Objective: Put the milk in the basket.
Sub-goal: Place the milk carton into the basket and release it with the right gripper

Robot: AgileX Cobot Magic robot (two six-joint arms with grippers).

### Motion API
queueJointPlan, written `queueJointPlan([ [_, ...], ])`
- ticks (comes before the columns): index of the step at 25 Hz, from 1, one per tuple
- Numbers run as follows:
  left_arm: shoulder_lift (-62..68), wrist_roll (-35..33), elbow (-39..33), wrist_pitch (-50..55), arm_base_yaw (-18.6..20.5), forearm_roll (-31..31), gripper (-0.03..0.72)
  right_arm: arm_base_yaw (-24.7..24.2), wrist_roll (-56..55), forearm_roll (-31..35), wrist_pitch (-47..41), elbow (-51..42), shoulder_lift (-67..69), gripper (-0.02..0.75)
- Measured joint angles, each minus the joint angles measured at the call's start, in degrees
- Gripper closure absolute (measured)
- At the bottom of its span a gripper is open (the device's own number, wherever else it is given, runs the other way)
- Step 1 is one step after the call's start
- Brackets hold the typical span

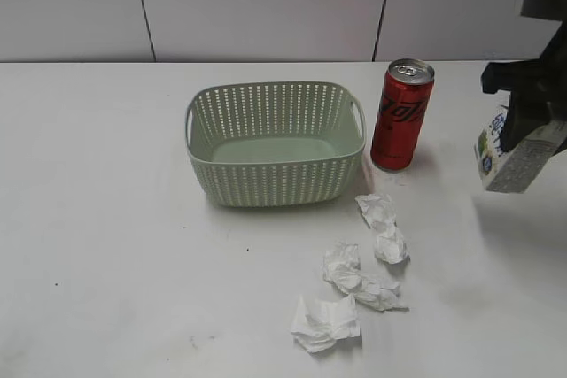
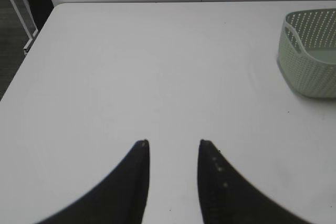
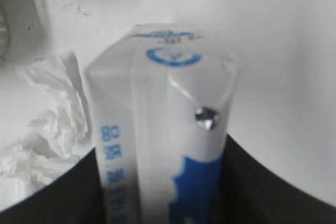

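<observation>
I should use my right gripper to set the milk down on the middle of the green basket's bottom [image 1: 286, 157], near the basket's front side.
The milk [image 1: 507, 155], a small white carton with blue lettering and a grey side, hangs tilted above the table at the far right, held by my right gripper [image 1: 532, 126]. In the right wrist view the milk [image 3: 163, 124] fills the middle, pinched between the black jaws [image 3: 160, 182]. The pale green perforated basket [image 1: 276, 179] stands left of it, beyond the red can, and looks empty. My left gripper [image 2: 172, 145] is open and empty over bare table, with the basket [image 2: 310, 72] at its right edge. The left arm is out of the exterior view.
A red soda can [image 1: 401, 115] stands upright just right of the basket, between it and the milk. Several crumpled white tissues [image 1: 359, 276] lie in front of the basket and can; some show in the right wrist view [image 3: 47, 124]. The table's left edge [image 2: 23, 66] is near.
</observation>
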State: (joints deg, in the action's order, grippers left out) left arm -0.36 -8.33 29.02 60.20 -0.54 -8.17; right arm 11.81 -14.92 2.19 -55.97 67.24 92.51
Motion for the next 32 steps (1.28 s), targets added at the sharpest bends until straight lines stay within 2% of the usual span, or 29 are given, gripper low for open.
queueJointPlan([
  [4, 0.0, 0.0, 0.0, 0.0, 0.0, 0.0, 0.453, 0.0, 9.0, 2.4, -4.6, 1.4, -3.8, 0.392],
  [9, 0.0, 0.0, 0.0, 0.0, 0.0, 0.0, 0.453, 0.5, 16.4, 8.0, -11.3, 7.9, -4.0, 0.392],
  [14, 0.0, 0.0, 0.0, 0.0, 0.0, 0.0, 0.453, 6.8, 19.2, 8.5, -12.0, 18.3, -2.7, 0.392],
  [18, 0.0, 0.0, 0.0, 0.0, 0.0, 0.0, 0.453, 14.2, 19.7, 7.5, -12.5, 28.8, 4.0, 0.392],
  [21, 0.0, 0.0, 0.0, 0.0, 0.0, 0.0, 0.453, 17.4, 19.8, 7.3, -13.1, 36.4, 11.2, 0.392],
  [28, 0.0, 0.0, 0.0, 0.0, 0.0, 0.0, 0.453, 20.6, 19.8, 6.6, -13.9, 49.8, 26.4, 0.392],
  [32, 0.0, 0.0, 0.0, 0.0, 0.0, 0.0, 0.453, 21.2, 19.8, 4.8, -14.0, 53.7, 33.8, 0.392],
])
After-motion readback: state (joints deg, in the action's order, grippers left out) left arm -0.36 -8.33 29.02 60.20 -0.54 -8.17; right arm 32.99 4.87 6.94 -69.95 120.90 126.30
